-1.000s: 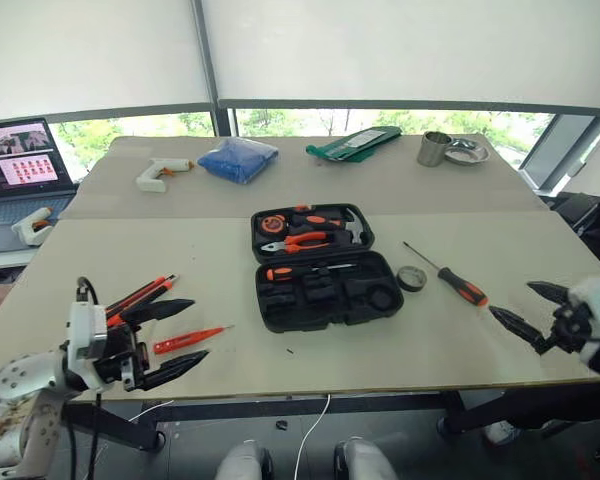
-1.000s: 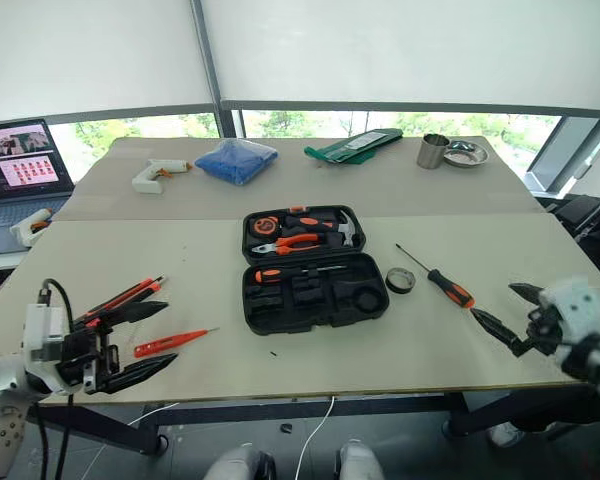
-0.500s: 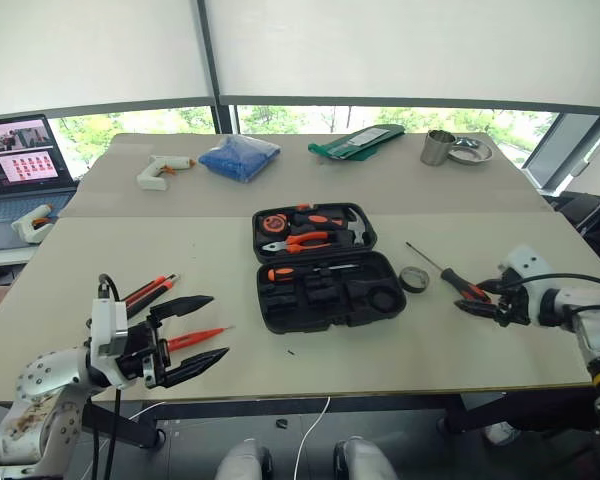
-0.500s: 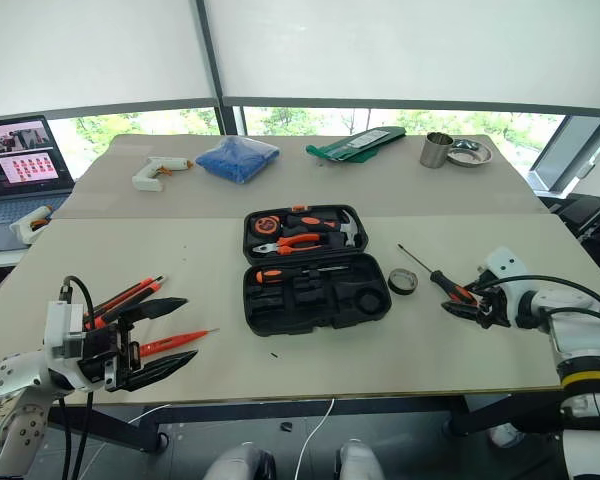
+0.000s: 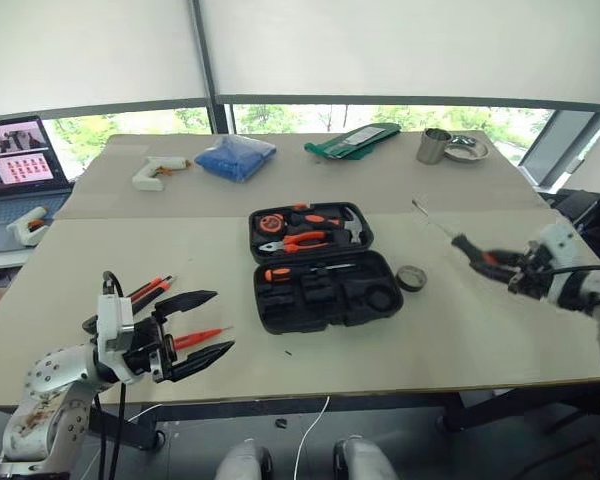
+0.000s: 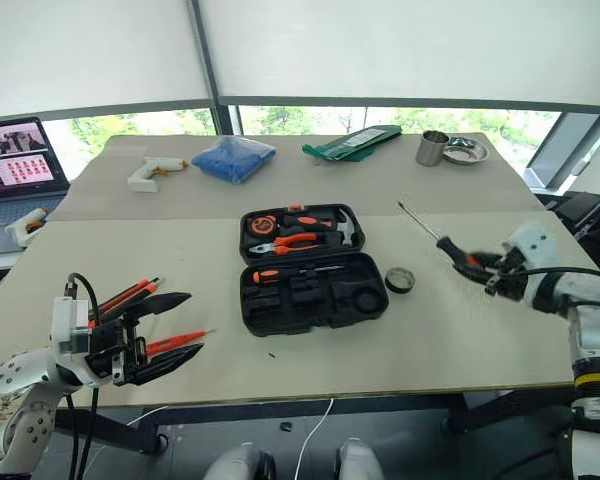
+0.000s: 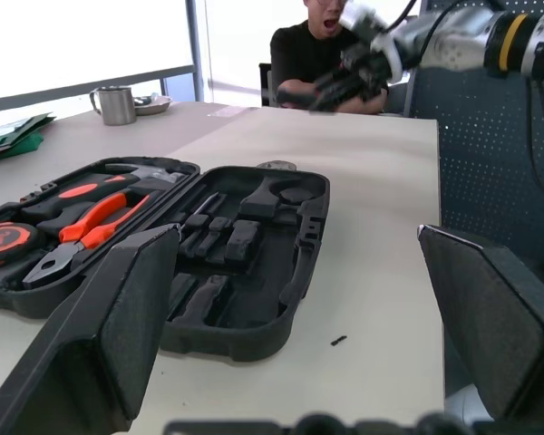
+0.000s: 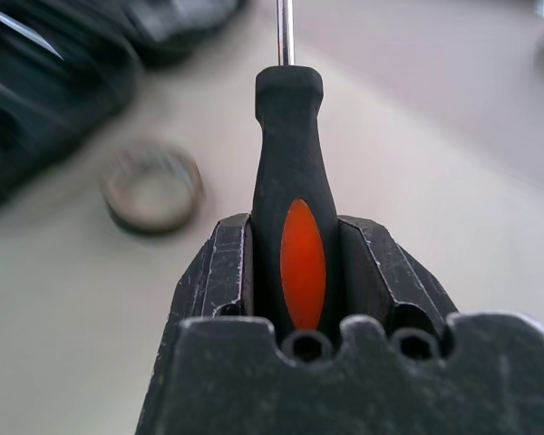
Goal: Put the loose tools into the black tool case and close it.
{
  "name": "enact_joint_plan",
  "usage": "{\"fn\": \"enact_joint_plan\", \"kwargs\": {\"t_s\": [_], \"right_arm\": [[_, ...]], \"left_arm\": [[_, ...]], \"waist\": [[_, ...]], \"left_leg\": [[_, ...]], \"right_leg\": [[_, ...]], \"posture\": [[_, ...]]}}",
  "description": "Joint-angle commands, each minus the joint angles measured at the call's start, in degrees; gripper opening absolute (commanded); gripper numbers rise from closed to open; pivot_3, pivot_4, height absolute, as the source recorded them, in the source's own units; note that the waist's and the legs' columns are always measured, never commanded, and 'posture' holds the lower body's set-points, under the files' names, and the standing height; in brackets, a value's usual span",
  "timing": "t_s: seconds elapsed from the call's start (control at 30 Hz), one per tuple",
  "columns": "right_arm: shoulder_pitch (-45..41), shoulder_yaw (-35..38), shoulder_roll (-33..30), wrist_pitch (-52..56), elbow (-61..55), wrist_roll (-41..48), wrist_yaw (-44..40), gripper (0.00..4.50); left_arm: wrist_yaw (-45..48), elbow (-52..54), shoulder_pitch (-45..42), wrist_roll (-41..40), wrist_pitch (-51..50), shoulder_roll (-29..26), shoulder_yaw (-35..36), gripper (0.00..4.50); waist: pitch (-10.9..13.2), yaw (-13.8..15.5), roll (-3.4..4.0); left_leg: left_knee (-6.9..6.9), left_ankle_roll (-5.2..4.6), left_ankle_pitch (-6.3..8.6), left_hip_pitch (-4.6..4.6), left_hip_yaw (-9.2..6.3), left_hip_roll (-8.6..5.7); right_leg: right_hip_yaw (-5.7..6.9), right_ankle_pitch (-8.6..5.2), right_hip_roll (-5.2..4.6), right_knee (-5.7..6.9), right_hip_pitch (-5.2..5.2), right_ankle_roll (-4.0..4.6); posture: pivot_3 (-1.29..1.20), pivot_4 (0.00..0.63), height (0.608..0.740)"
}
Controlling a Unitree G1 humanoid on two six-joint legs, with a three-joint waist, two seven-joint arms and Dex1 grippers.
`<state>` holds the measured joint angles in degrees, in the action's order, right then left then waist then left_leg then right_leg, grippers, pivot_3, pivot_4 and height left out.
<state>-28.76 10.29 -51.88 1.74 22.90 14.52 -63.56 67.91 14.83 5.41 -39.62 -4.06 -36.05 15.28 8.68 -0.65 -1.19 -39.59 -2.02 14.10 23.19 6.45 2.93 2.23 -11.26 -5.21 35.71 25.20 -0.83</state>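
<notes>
The robot's right gripper should set the black-and-orange screwdriver down in the case's near half (image 5: 337, 274), next to the orange-handled screwdriver.
The black tool case (image 5: 372, 302) lies open mid-table, pliers and hammer in its far half, an orange-handled screwdriver (image 5: 283, 273) in the near half. My right gripper (image 5: 501, 266) is shut on the black-and-orange screwdriver (image 6: 457, 256), held above the table right of the case; the right wrist view shows the handle (image 8: 290, 172) clamped between the fingers (image 8: 225, 263). The dark tape roll (image 5: 412, 277) lies beside the case. My left gripper (image 5: 202, 325) hangs open over the orange tester pen (image 5: 198, 336); an orange-black utility knife (image 5: 146, 290) lies just left.
Along the far side lie a white glue gun (image 5: 161, 170), a blue cloth (image 5: 237, 157), a green pouch (image 5: 352, 141), a metal cup (image 5: 432, 147) and a dish (image 5: 466, 149). A laptop (image 5: 15, 165) stands at the far left. A person (image 7: 313, 50) sits beyond the table's right end.
My right gripper reached the screwdriver on the table, shut on its handle and lifted it up off the surface. The left gripper stayed open in about the same place.
</notes>
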Motion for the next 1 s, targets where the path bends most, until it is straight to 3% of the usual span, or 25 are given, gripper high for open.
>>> {"fn": "enact_joint_plan", "kwargs": {"t_s": [0.03,0.17,0.4,0.63,1.0], "right_arm": [[-4.5,-5.9,0.7,-3.2,-6.8,-1.6,-4.9,1.01],[-13.4,-16.1,5.7,-10.2,-4.2,-8.7,-8.2,1.01],[-21.8,-24.7,11.8,-23.3,10.9,-17.2,-9.3,1.01],[-26.2,-28.2,14.9,-30.8,20.4,-21.0,-10.3,1.01],[-31.3,-29.3,18.1,-32.4,29.7,-25.1,-7.2,1.01]], "left_arm": [[-1.5,1.1,-0.6,-0.1,0.1,0.2,1.0,4.50],[-2.8,0.0,-1.2,1.8,0.4,0.6,-0.3,4.50],[-4.2,0.5,-1.4,2.8,0.4,1.7,-1.9,4.50],[-4.8,0.5,-1.2,3.4,0.3,2.1,-2.4,4.50],[-5.8,1.3,0.2,4.0,1.1,2.1,-2.0,4.50]], "waist": [[0.0,-0.3,-0.01],[0.0,-0.7,0.00],[0.0,0.7,-0.03],[0.1,0.4,-0.02],[0.1,-0.4,0.01]], "left_leg": [[0.00,0.00,0.00,-0.02,0.00,0.02],[-0.01,0.02,-0.02,-0.06,0.02,0.01],[-0.01,-0.06,0.03,0.14,0.05,-0.10],[0.00,-0.11,0.13,0.19,0.06,-0.10],[0.00,-0.04,0.09,0.05,0.06,-0.06]], "right_leg": [[0.01,0.00,0.02,0.01,-0.01,0.01],[-0.02,-0.14,0.01,0.07,0.04,0.37],[0.04,0.03,-0.17,0.02,0.09,0.53],[0.04,0.15,-0.15,-0.09,0.07,0.27],[0.01,0.14,-0.12,0.09,0.06,0.34]], "posture": [[0.00,0.150,0.740],[0.00,0.150,0.740],[0.00,0.150,0.740],[0.00,0.150,0.740],[0.00,0.150,0.740]]}}
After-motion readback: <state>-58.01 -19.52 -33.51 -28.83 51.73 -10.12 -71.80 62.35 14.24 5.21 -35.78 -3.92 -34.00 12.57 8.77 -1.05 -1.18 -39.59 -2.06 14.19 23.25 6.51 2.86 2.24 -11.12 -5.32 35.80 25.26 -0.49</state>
